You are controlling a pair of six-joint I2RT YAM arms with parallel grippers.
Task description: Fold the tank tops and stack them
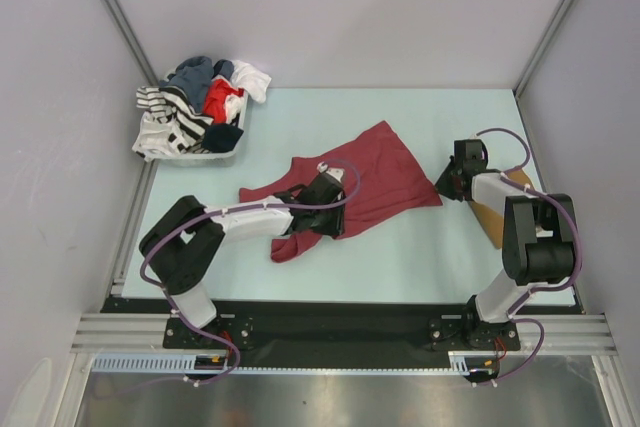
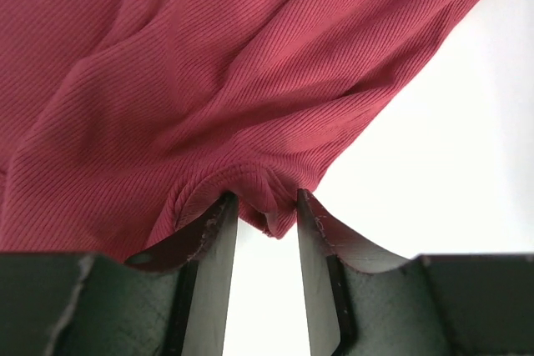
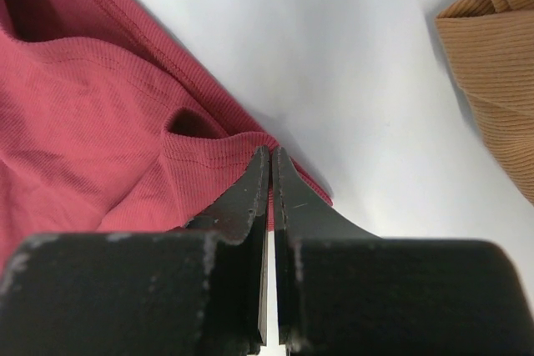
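Observation:
The curled fold of the maroon tank top bunches over its hem corner at my left gripper's fingers, so I need to open them, free the fold, and pinch that hem corner (image 2: 277,226).
The dark maroon tank top (image 1: 385,169) lies spread and rumpled in the middle of the table. My left gripper (image 1: 322,205) rests on its near-left part. In the left wrist view its jaws (image 2: 264,198) stand apart, and a loose fold of the maroon cloth (image 2: 209,81) sags between the tips without being pinched. My right gripper (image 1: 446,185) is at the top's right corner, shut on the hem (image 3: 273,152) of the maroon cloth (image 3: 92,122). The tan-brown tank top (image 1: 489,217) lies folded beside the right arm, and the right wrist view shows it too (image 3: 501,81).
A white basket (image 1: 215,157) at the back left holds several mixed clothes: striped, red, blue and white. Grey walls and metal posts close in the table on three sides. The arm bases sit on the black rail at the near edge.

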